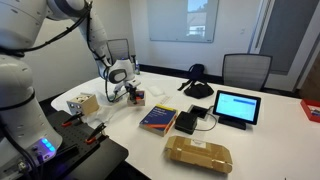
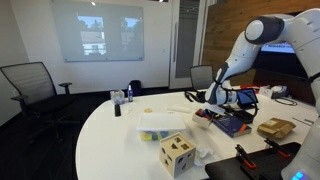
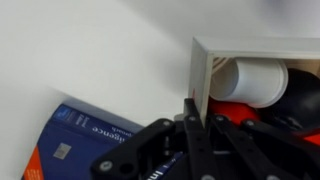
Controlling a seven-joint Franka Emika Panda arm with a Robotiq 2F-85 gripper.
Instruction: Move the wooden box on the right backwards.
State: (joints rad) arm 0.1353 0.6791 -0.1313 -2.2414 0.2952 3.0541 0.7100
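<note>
My gripper will release the small wooden box on the white table (image 1: 141, 103) (image 3: 268, 112) beside the blue-and-yellow book.
The small wooden box (image 1: 138, 97) is held up above the white table beside the blue-and-yellow book (image 1: 158, 119). It also shows in an exterior view (image 2: 204, 116). In the wrist view its pale wall (image 3: 204, 72) stands between my two fingers. A white cylinder (image 3: 256, 82) and something red (image 3: 236, 112) lie inside it. My gripper (image 3: 190, 112) is shut on that wall, one finger inside and one outside. It shows just above the box in both exterior views (image 1: 129, 91) (image 2: 213, 99). The book (image 3: 82, 136) lies close to the left of the fingers.
A larger pale wooden box (image 1: 83, 103) (image 2: 177, 152) stands near the robot base. A brown cardboard package (image 1: 199, 154) (image 2: 275, 128), a tablet (image 1: 236, 106), a black case (image 1: 190, 122) and a black cloth bag (image 1: 197, 82) lie nearby. Chairs stand round the table.
</note>
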